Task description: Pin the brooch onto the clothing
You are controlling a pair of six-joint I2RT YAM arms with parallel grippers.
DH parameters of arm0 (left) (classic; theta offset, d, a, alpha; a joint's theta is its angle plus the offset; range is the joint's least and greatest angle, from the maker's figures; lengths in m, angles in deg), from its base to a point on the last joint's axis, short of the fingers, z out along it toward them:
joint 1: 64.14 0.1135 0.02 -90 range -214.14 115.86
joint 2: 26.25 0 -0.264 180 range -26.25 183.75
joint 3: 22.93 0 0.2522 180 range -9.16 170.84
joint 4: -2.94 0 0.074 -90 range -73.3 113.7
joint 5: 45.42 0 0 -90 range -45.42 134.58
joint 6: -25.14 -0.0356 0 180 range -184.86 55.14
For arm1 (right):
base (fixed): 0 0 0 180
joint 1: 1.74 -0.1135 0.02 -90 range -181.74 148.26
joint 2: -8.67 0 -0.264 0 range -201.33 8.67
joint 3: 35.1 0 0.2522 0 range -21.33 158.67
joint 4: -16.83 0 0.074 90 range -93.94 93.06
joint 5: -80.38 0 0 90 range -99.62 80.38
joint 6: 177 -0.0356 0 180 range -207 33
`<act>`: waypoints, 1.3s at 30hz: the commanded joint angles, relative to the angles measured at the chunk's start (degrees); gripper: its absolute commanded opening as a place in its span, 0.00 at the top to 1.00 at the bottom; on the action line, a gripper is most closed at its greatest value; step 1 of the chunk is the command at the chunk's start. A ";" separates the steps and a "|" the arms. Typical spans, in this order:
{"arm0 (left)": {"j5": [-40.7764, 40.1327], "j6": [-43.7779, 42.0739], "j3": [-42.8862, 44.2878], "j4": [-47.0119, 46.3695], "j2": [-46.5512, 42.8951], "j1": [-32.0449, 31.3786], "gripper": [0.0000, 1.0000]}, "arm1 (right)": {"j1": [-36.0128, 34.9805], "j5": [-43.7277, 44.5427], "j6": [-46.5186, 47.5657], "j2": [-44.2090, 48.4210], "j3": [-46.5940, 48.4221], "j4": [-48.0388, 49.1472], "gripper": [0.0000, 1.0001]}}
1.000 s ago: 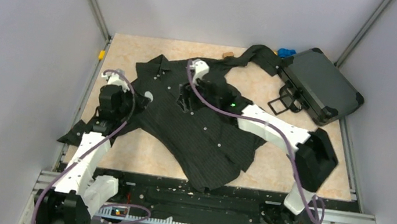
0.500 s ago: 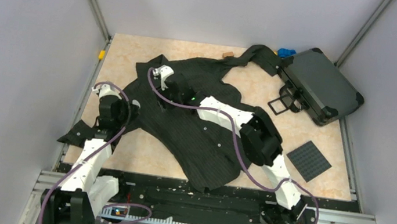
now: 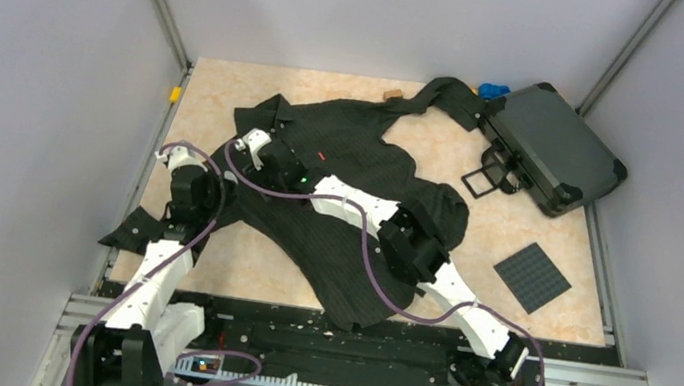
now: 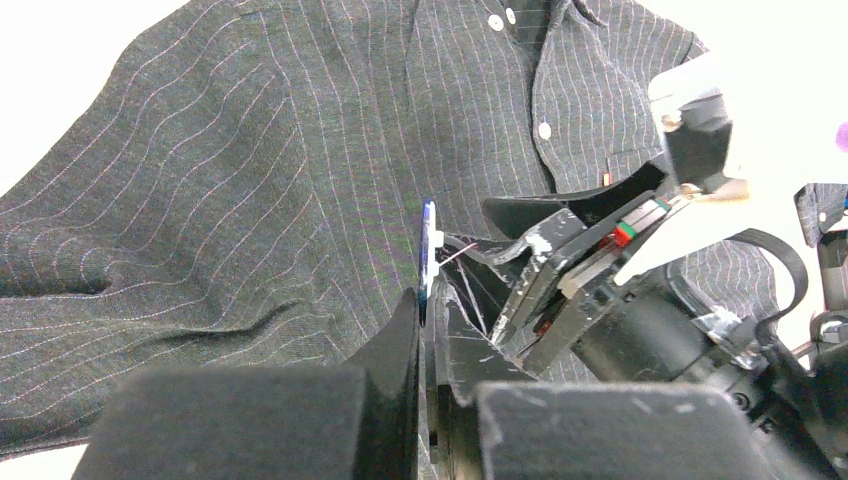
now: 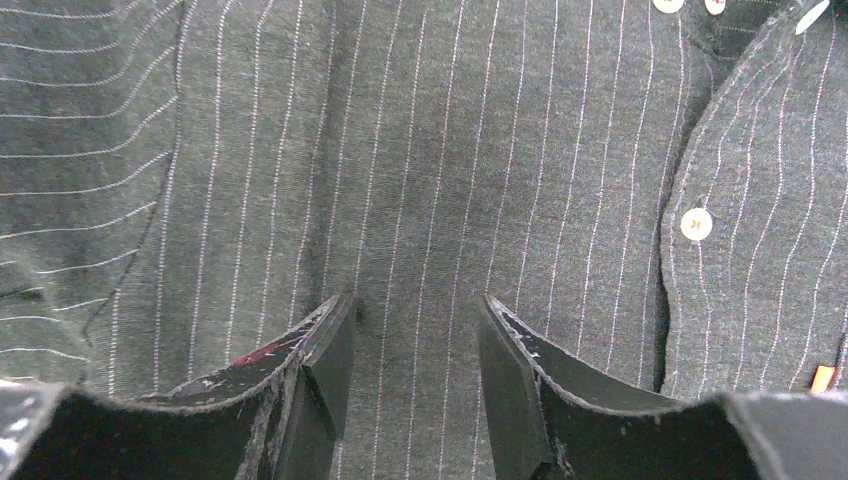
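Observation:
The brooch's pin points along the flat-lying shirt, so next I pinch up some cloth (image 5: 417, 335) with my right gripper before my left gripper brings the pin in.
The black pinstriped shirt (image 3: 356, 134) lies spread on the table. My left gripper (image 3: 222, 179) is at the shirt's left shoulder. In the left wrist view it (image 4: 425, 300) is shut on the tiny blue brooch (image 4: 428, 222), which stands edge-on above the fingertips with its thin pin pointing right, over the shirt (image 4: 250, 150). My right gripper (image 3: 251, 147) reaches across the shirt, close to the left gripper. Its fingers (image 4: 570, 205) show just right of the brooch. In the right wrist view it (image 5: 415, 315) is open and empty, low over the fabric (image 5: 420, 150) beside a white button (image 5: 696, 223).
A dark hard case (image 3: 551, 147) lies at the back right, with a bright-blue toy piece (image 3: 494, 90) behind it. A dark square plate (image 3: 532, 277) lies at the right. A small tan block (image 3: 392, 93) and a yellow piece (image 3: 174, 94) sit near the back and left edges.
My right arm has swung left across the shirt, up to the left gripper, uncovering the dark square plate. The left gripper has shifted slightly and still holds the brooch.

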 commanded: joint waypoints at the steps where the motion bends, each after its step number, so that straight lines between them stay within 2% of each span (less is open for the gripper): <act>1: -0.57 -1.16 -0.12 -2.05 -0.42 0.33 1.00 | -0.24 2.39 1.92 -1.60 3.48 0.28 0.52; 5: 0.63 -2.79 0.20 -1.43 -0.33 0.36 1.00 | -0.23 2.97 2.30 -2.61 3.72 -0.38 0.53; 15: 2.89 -5.44 0.96 -1.37 1.05 0.27 1.00 | -0.23 2.33 0.85 -3.12 2.94 -1.29 0.83; 23: 5.11 -5.85 1.95 -2.68 6.60 0.12 1.00 | 0.47 -2.57 -3.86 3.05 -4.11 4.64 0.92; 26: 5.68 -5.74 2.57 -3.13 8.61 0.12 1.00 | 1.19 -5.37 -6.19 5.13 -6.37 6.96 0.90; 30: 6.15 -4.95 2.80 -4.28 10.21 0.12 1.00 | 2.20 -6.96 -8.07 7.17 -8.09 8.25 0.74; 32: 6.15 -4.57 2.89 -4.69 10.82 0.12 1.00 | 2.26 -6.96 -8.07 8.09 -8.90 8.83 0.70; 36: 6.49 -4.50 3.29 -5.31 12.05 0.12 1.00 | 2.45 -7.66 -8.12 9.23 -10.44 9.74 0.70; 39: 7.32 -4.51 3.33 -6.41 12.94 0.12 1.00 | 2.60 -8.58 -8.44 9.29 -11.18 10.42 0.79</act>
